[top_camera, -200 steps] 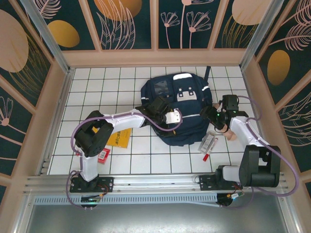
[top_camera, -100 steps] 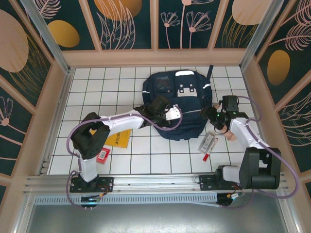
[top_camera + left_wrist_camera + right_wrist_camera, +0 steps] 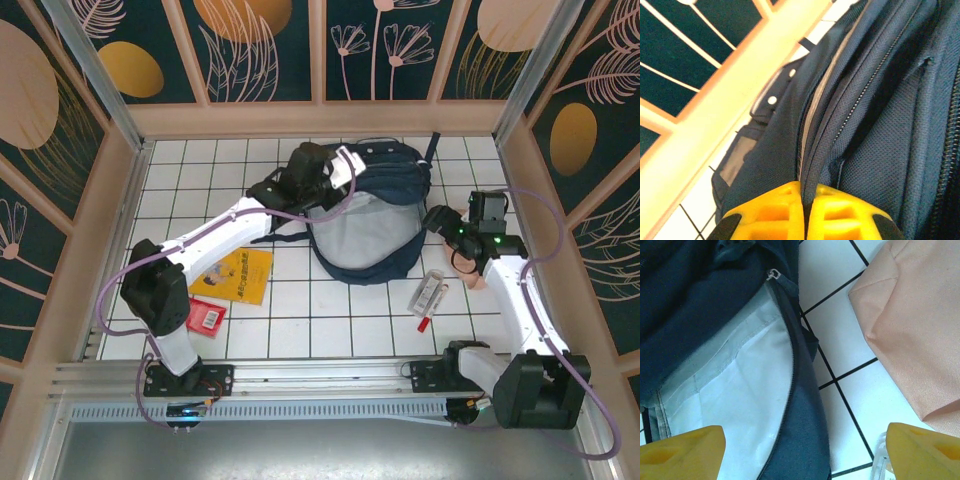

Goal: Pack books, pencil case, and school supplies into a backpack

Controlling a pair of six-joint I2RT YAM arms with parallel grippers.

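Note:
The robot's left gripper will release the front flap's fold over the backpack's pale grey lining point(image 3: 328, 238), closing the opening of the backpack.
The navy backpack point(image 3: 366, 270) lies open in the middle of the table, its pale grey lining point(image 3: 365, 230) showing. My left gripper point(image 3: 345, 168) is shut on a fold of the backpack's front flap point(image 3: 880, 125) and holds it up toward the far wall; the yellow fingers point(image 3: 770, 215) pinch the navy edge. My right gripper point(image 3: 440, 222) hangs open over the backpack's right zipper edge point(image 3: 795, 440), holding nothing. The peach-pink pencil case point(image 3: 920, 325) lies just to its right, partly under the right arm point(image 3: 478, 278). The yellow book point(image 3: 238, 275) and red booklet point(image 3: 207, 316) lie at the left. The packet point(image 3: 430, 292) and pen point(image 3: 424, 322) lie at the right.
Wooden walls close in the tiled table on three sides, with the far wall point(image 3: 715, 115) close behind the lifted flap. Dark straps point(image 3: 280, 232) trail from the backpack's left side. Bare tiles lie in front of the backpack.
My left gripper shut on the backpack's front flap and pulled it up and back, opening the bag and baring the lining. The right gripper's jaws spread wider and drew slightly right.

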